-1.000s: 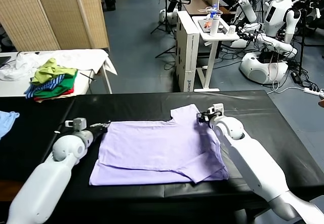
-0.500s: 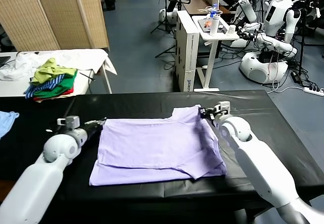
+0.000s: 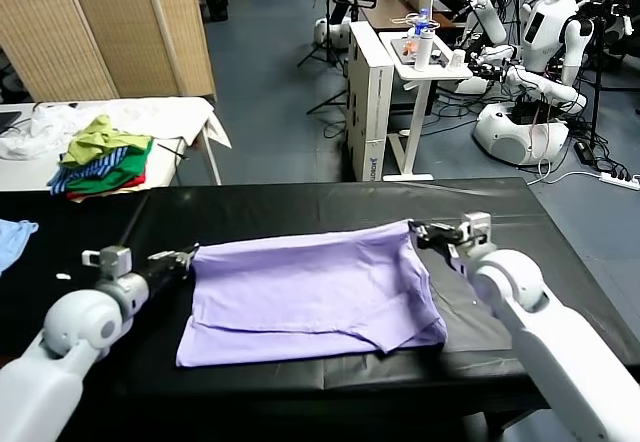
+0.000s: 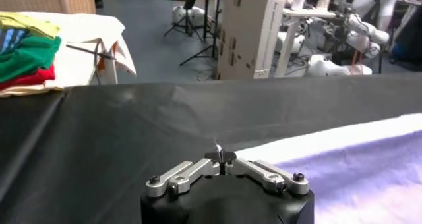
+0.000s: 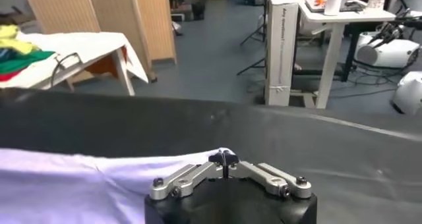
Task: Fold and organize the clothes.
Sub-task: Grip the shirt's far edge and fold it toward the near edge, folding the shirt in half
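Note:
My left gripper needs to set the far corner of the T-shirt down and let go of it on the side edge of its doubled-over near part [image 3: 191, 323].
The clothes are one pale lavender T-shirt [image 3: 310, 287] lying on the black table [image 3: 560, 252], with its near part doubled over. My left gripper [image 3: 188, 257] is shut on the shirt's far left corner. My right gripper [image 3: 415, 230] is shut on the far right corner. The far edge runs taut between them. In the left wrist view the shut gripper [image 4: 220, 156] pinches a thin tip of cloth, and the T-shirt [image 4: 343, 159] spreads off to one side. In the right wrist view the shut gripper [image 5: 224, 158] holds the corner of the T-shirt [image 5: 79, 179].
A heap of green, striped and red garments [image 3: 100, 157] sits on a white table at the back left. A blue cloth [image 3: 12, 237] lies at the table's far left edge. A folding screen [image 3: 110, 22], a white cabinet [image 3: 370, 92] and other robots [image 3: 540, 52] stand behind.
Both grippers have moved outward, away from each other, each holding its corner. The shirt's far edge, bunched with a raised sleeve before, is now pulled out straight.

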Controlling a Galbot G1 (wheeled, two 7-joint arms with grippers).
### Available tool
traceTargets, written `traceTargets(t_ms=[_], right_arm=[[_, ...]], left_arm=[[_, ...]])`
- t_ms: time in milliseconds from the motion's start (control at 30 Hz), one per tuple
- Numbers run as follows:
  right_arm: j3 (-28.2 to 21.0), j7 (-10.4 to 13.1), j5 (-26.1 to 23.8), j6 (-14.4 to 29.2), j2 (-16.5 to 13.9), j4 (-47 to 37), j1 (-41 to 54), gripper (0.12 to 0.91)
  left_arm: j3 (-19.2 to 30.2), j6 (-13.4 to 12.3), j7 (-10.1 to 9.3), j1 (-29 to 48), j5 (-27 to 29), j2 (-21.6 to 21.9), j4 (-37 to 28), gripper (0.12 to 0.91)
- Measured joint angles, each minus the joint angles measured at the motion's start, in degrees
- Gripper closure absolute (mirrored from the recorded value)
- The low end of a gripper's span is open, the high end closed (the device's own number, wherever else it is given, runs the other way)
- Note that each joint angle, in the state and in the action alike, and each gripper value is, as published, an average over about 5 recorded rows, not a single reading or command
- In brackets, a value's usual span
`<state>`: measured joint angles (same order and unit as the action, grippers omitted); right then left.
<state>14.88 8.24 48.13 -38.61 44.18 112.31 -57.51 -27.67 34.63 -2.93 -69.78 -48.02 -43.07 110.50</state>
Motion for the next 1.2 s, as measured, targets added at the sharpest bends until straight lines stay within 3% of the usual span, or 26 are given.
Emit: traceTargets(t_ms=[467, 1200], right_arm=[[1.85, -0.03, -1.63, -0.83, -1.41, 3.14, -9.69, 0.886], [2.23, -0.18, -2.13, -0.66, -1.09, 3.92, -11.63, 0.886]], left_arm=[[-2.65, 0.42, 1.08, -9.07, 5.57, -0.58, 4.06, 0.883], [-5.26, 0.95, 1.05, -14.62, 9.51, -2.8, 7.5, 0.883]])
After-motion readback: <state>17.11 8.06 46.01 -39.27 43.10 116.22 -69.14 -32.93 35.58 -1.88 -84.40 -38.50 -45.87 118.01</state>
